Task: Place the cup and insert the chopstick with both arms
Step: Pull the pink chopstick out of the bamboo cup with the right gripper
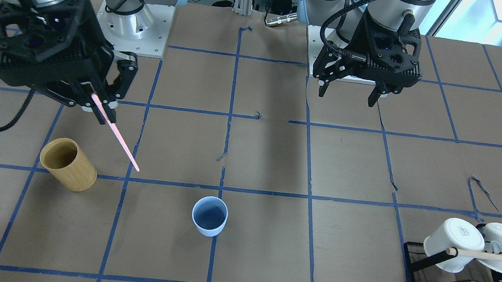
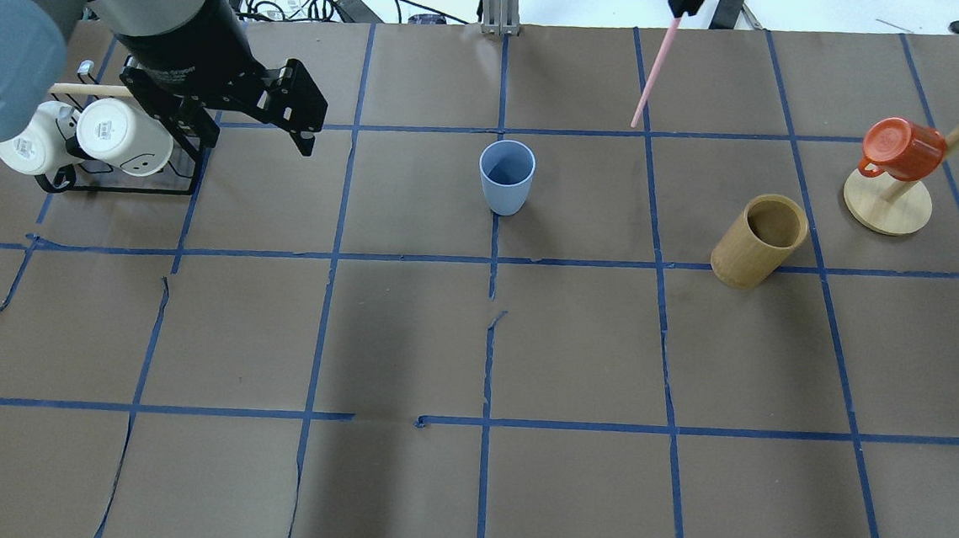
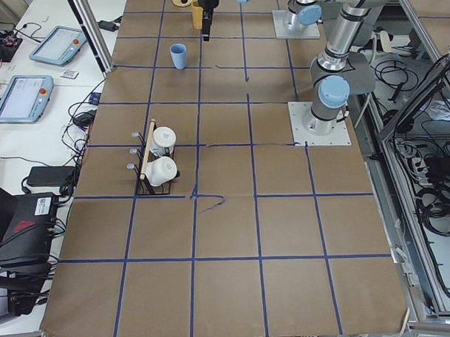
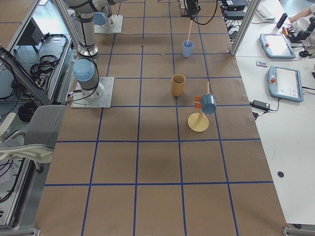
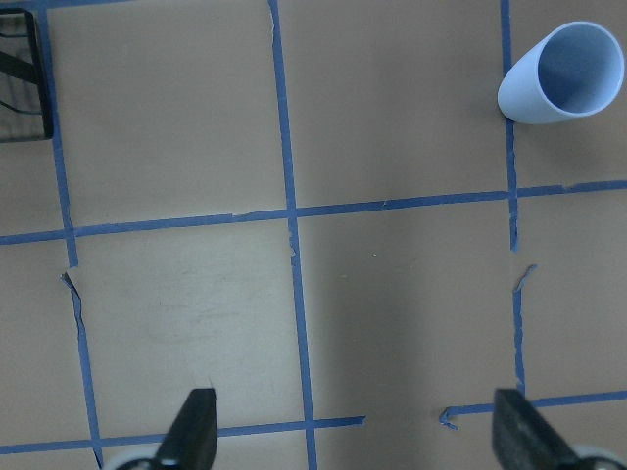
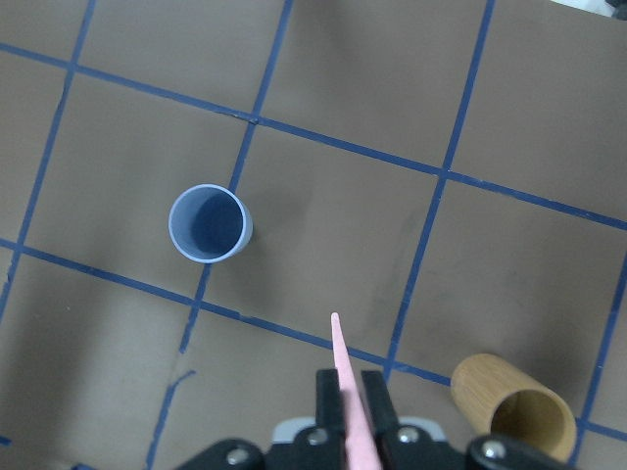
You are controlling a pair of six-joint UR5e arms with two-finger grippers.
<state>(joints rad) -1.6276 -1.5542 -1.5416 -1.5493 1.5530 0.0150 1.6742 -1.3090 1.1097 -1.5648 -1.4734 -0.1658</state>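
Note:
The pale-pink chopstick will drop from my right gripper tip-down inside the light-blue cup (image 1: 207, 218) (image 6: 208, 227) that stands on the blue tape line.
The light-blue cup (image 1: 209, 216) stands upright near the table's middle, on a blue tape line; it also shows in the overhead view (image 2: 506, 176), the left wrist view (image 5: 563, 73) and the right wrist view (image 6: 208, 223). My right gripper (image 1: 98, 105) is shut on the upper end of the pale-pink chopstick (image 1: 116, 133), which hangs tip-down, high above the table. In the right wrist view the chopstick (image 6: 345, 392) points beside the cup, apart from it. My left gripper (image 1: 351, 94) is open and empty, raised well away from the cup; its fingertips (image 5: 196, 421) frame bare table.
A tan wooden cup (image 1: 69, 164) stands near the chopstick's tip. An orange mug (image 2: 897, 146) hangs on a wooden stand at the right arm's side. Two white mugs (image 2: 109, 138) sit on a black rack with a wooden rod (image 1: 493, 256) at the left arm's side.

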